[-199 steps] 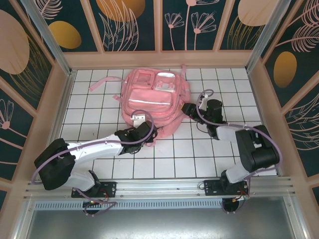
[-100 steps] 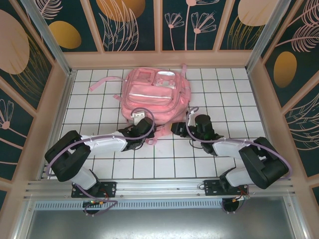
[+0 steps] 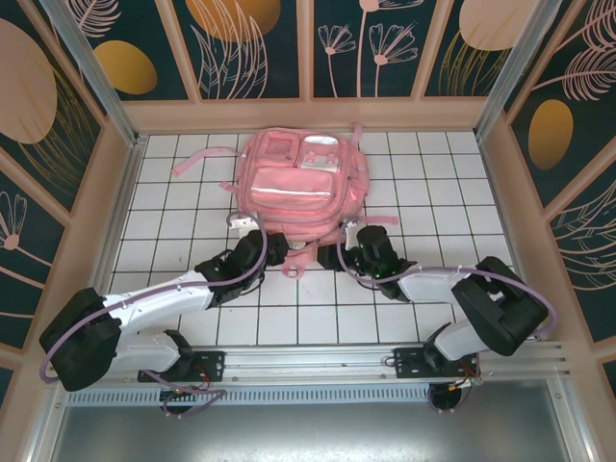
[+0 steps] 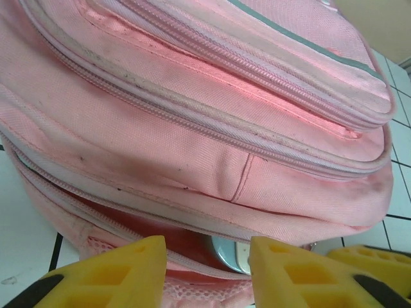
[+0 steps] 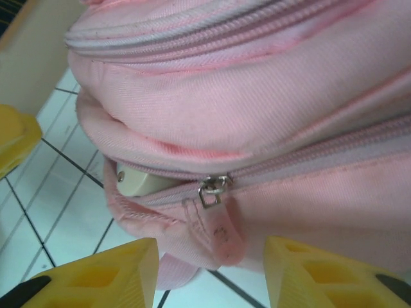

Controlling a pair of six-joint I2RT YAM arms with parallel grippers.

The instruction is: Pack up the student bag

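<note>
The cream item sticks into the zip's gap beside the slider, so the robot's left gripper needs to first take the bag opening's upper edge (image 4: 218, 230) and spread the opening wide.
The student bag (image 3: 298, 178), a light-pink backpack, lies on the white tiled floor with its zipped mouth toward the arms. My left gripper (image 3: 252, 236) is at the bag's near left corner. In the left wrist view it (image 4: 207, 273) stands open just short of the gaping main zip, where a mint-green item (image 4: 234, 253) shows inside. My right gripper (image 3: 335, 252) is at the near right of the mouth. In the right wrist view it (image 5: 212, 269) is open, with the zip slider (image 5: 214, 187) and its pink pull tab (image 5: 221, 237) hanging between the fingers, unpinched.
A pink strap (image 3: 197, 159) trails left of the bag on the tiles. Wooden walls (image 3: 125, 192) enclose the floor on three sides. Bare tiles (image 3: 443, 192) lie to the right of the bag. A cream item (image 5: 131, 183) peeks from the zip's end.
My left gripper has opened and drawn back a little to the left. The right gripper has slid left along the bag's near edge toward the zip slider.
</note>
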